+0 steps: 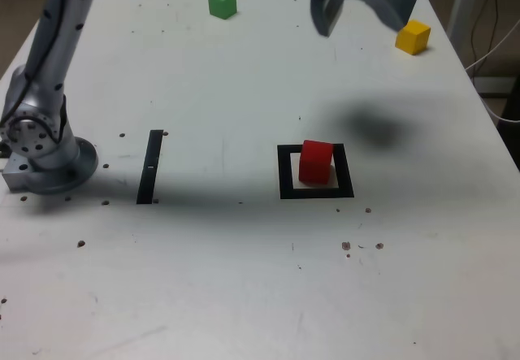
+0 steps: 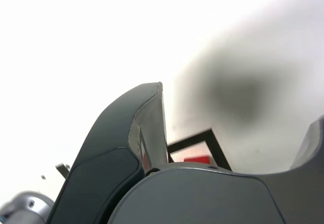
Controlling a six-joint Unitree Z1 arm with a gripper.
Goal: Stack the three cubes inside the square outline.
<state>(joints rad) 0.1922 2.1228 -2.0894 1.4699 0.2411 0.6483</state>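
Observation:
Next, my gripper moves to the yellow cube near the edge of the table and closes on its opposite sides (image 1: 413,38), so that it can stack it on the red cube.
The red cube (image 1: 316,162) stands inside the square outline (image 1: 284,173), a thick black frame with a pale centre. The green cube (image 1: 222,3) lies at the far side of the table, and the yellow cube (image 1: 413,36) at the far side on the exterior view's right. My gripper (image 1: 361,27) hangs high above the table, between the green and yellow cubes as that view shows them. It is open and holds nothing. In the wrist view the gripper (image 2: 240,102) has its jaws spread wide. Past them show a corner of the square outline (image 2: 202,139) and a sliver of the red cube (image 2: 196,159).
A straight black strip (image 1: 150,166) lies on the white table (image 1: 244,279) at the exterior view's left. The arm's base (image 1: 45,153) stands beside the strip. The gripper's shadow (image 1: 375,126) falls just beyond the outline. Cables hang off the table's right edge.

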